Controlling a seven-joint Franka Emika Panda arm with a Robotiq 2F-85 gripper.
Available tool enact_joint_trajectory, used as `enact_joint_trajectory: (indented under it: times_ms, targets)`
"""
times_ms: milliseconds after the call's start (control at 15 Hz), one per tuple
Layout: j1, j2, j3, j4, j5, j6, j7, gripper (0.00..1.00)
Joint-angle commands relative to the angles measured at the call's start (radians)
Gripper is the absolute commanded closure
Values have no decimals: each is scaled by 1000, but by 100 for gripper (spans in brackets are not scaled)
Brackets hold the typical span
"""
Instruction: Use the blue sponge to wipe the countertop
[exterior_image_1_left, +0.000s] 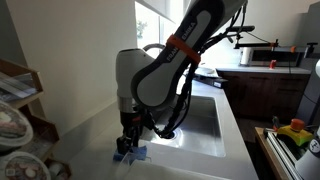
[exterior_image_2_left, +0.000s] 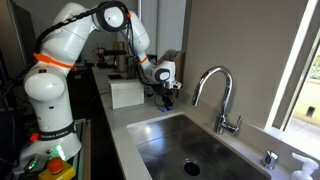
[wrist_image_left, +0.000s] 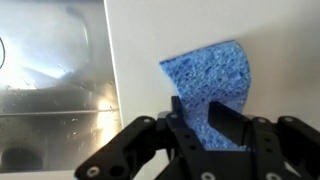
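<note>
My gripper has the blue sponge. It will let go of it on the white countertop (exterior_image_1_left: 156, 151) (wrist_image_left: 160, 58), close along the steel sink's rim.
The blue sponge (wrist_image_left: 205, 68) lies on the white countertop (wrist_image_left: 285, 55) just beside the steel sink (wrist_image_left: 50, 70). In the wrist view my gripper (wrist_image_left: 200, 122) has its fingers closed on the sponge's near edge, and the sponge curls slightly. In an exterior view the gripper (exterior_image_1_left: 130, 143) points straight down at the sponge (exterior_image_1_left: 131, 154), pressing it on the countertop (exterior_image_1_left: 90, 128) beside the sink (exterior_image_1_left: 200, 115). In an exterior view the gripper (exterior_image_2_left: 166, 96) stands at the far end of the sink (exterior_image_2_left: 190, 150); the blue sponge shows under its fingers there.
A curved faucet (exterior_image_2_left: 215, 95) rises beside the sink. A white box (exterior_image_2_left: 125, 93) sits on the counter behind the gripper. A dish rack with plates (exterior_image_1_left: 15, 110) stands close by. A dark cabinet counter (exterior_image_1_left: 265, 75) lies further off.
</note>
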Motion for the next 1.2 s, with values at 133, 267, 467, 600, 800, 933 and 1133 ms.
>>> enact_joint_trajectory:
  times_ms: [133,267,467,600,800,933,1133]
  targets:
    - [23,-79,-12,-169,-25,-22,28,91]
    - [21,-107,-15,-205,-25,-21,40,91]
    - [20,-151,-17,-254,-31,-28,50,91]
    - [24,-173,-29,-283,-46,-4,77,91]
    - [31,-198,-46,-299,-88,8,131,91]
    - [32,-215,-52,-302,-116,1,154,91]
    - [34,-232,-58,-299,-156,-2,192,76]
